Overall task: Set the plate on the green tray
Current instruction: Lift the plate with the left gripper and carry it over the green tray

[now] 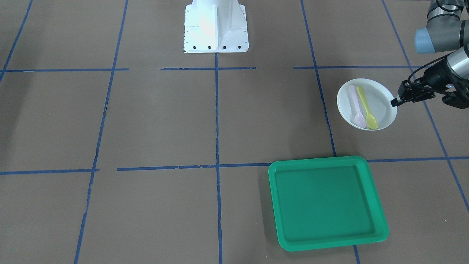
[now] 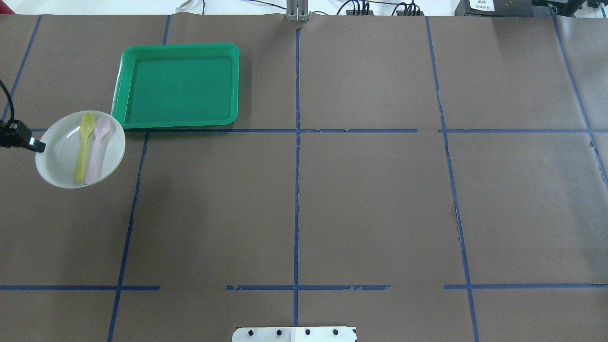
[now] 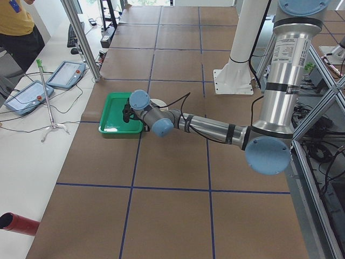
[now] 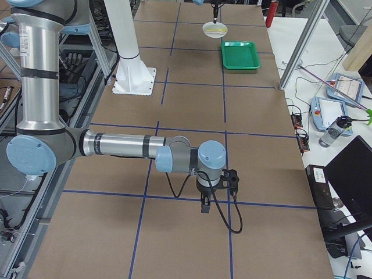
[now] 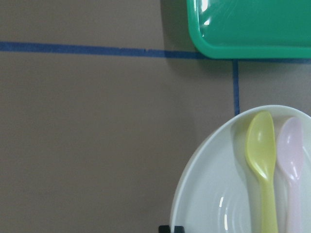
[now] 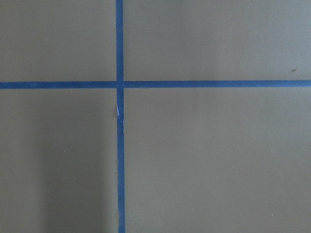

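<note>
The robot's left gripper will release the white plate, with the spoons on it, on the middle of the green tray's bottom [image 1: 324, 200].
A white plate [image 1: 381, 96] carries a yellow spoon [image 1: 366, 108] and a pink spoon [image 1: 356, 106]. My left gripper [image 1: 395, 101] is shut on the plate's rim and holds it above the table, level. The green tray [image 1: 326, 203] lies empty on the table, and the plate hangs short of it, off its corner. In the overhead view the plate [image 2: 59, 161] is at the far left, beside the tray [image 2: 178, 85]. The left wrist view shows the plate [image 5: 214, 194] and the tray's corner [image 5: 252, 24]. My right gripper [image 4: 204, 204] hangs over bare table far from both; I cannot tell whether it is open.
The table is brown paper with blue tape lines [image 2: 297, 142]. The robot's white base [image 1: 216, 27] stands at the robot's edge. Operators' pendants [image 3: 29, 91] and a metal post [image 3: 81, 38] stand beyond the tray's side of the table.
</note>
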### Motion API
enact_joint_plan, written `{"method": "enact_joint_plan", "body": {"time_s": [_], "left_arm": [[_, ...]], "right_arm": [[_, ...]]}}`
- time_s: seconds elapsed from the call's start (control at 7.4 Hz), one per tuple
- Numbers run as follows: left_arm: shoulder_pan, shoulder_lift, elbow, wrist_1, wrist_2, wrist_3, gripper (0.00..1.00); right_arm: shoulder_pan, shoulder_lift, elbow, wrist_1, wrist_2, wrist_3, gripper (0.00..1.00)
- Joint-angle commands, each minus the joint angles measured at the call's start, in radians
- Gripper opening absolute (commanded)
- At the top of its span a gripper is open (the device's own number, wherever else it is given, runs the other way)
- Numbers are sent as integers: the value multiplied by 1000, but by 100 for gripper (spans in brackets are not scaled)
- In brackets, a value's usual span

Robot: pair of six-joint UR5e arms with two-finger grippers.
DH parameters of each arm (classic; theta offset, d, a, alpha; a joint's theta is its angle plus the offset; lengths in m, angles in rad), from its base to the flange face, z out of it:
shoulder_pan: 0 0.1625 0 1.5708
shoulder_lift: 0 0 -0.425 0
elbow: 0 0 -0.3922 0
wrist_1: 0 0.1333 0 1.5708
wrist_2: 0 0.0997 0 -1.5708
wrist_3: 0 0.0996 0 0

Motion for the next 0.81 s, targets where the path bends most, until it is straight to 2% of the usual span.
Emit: {"method": "enact_joint_plan", "body": {"time_s": [0.0, 0.27, 0.54, 0.68], "left_arm": [[-2, -218, 208, 31, 1, 3, 0], [4, -371, 401, 20, 4, 10, 0], [38, -419, 580, -119, 42, 9, 0], [56, -445, 632, -149, 69, 0, 0]], "right_arm": [[0, 0, 0, 1, -1, 0, 100], [0, 0, 0, 1, 1, 0, 100], [0, 0, 0, 1, -1, 0, 100], [0, 0, 0, 1, -1, 0, 100]]}}
